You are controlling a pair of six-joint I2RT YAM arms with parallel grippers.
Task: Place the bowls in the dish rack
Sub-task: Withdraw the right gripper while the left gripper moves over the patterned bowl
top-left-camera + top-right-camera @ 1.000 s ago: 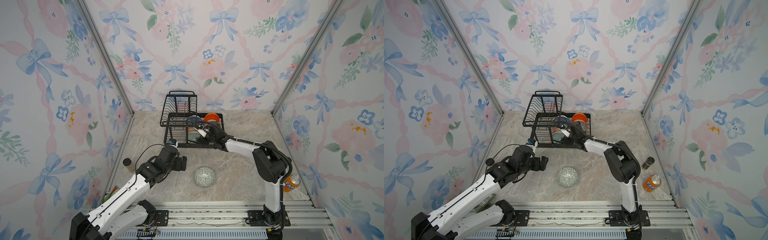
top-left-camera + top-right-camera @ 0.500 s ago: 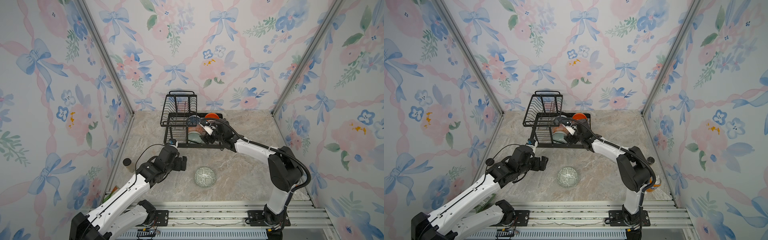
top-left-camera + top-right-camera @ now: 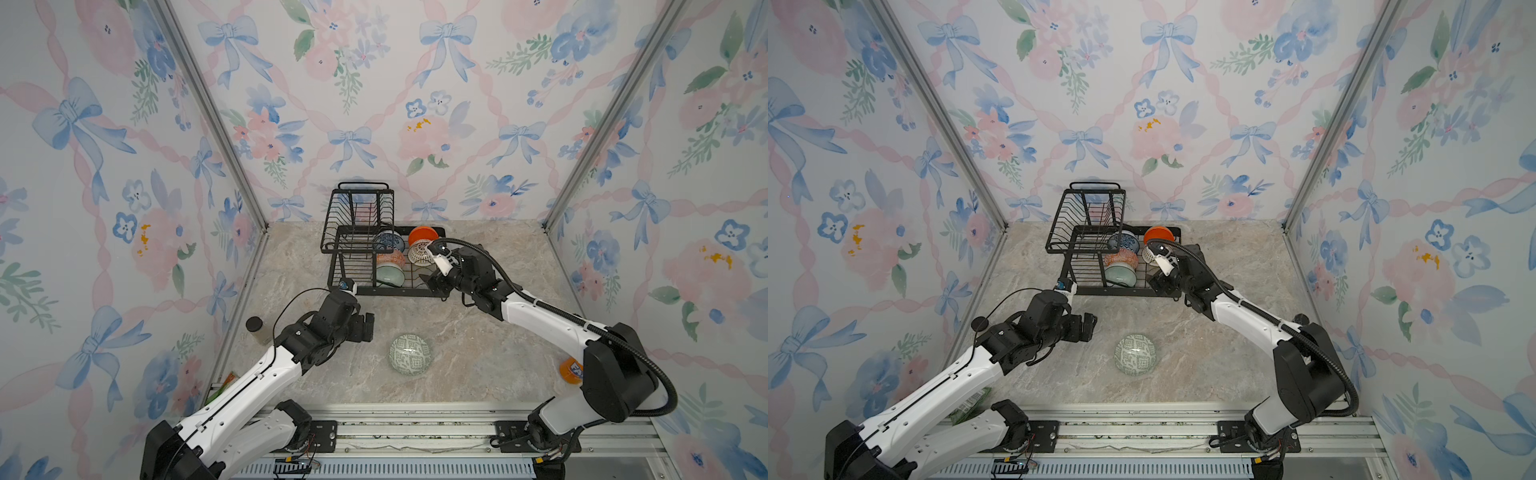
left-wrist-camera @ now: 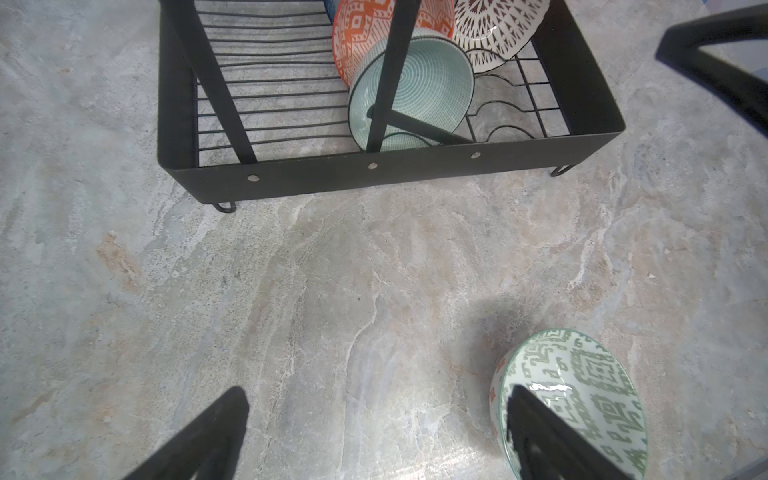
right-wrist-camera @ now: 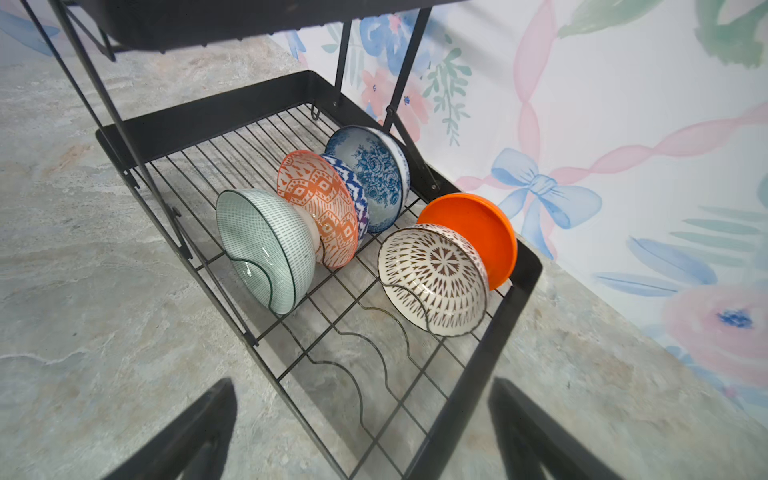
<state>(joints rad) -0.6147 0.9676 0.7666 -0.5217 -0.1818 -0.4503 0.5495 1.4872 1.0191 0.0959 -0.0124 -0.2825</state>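
The grey-green geometric bowl is next for my left gripper, which should go there and grab its rim [image 3: 390, 357] [image 4: 501, 420] on the side facing the dark-lidded jar.
The black dish rack [image 3: 386, 292] [image 5: 498, 332] stands at the back of the table. Several bowls stand on edge in its lower tray: pale green [image 5: 266, 249], orange-white [image 5: 320, 203], blue-patterned [image 5: 374, 174], white lattice [image 5: 436, 278] and plain orange [image 5: 478, 224]. A grey-green geometric bowl [image 3: 409, 354] [image 4: 582, 382] sits upright on the table in front. My right gripper [image 3: 436, 284] [image 5: 363, 384] hangs open and empty over the rack's front right corner. My left gripper [image 3: 368, 328] [image 4: 376, 395] is open and empty, just left of the grey-green bowl.
An orange soda can [image 3: 571, 372] stands at the right, partly behind the right arm. A dark-lidded jar [image 3: 255, 328] stands by the left wall, with a green packet [image 3: 971, 401] near the left arm's base. The rack's raised basket [image 3: 361, 208] is at its back left.
My right gripper has drawn back out of the rack's middle to its front right corner, and that arm has swung right. The left arm and the grey-green bowl have not moved.
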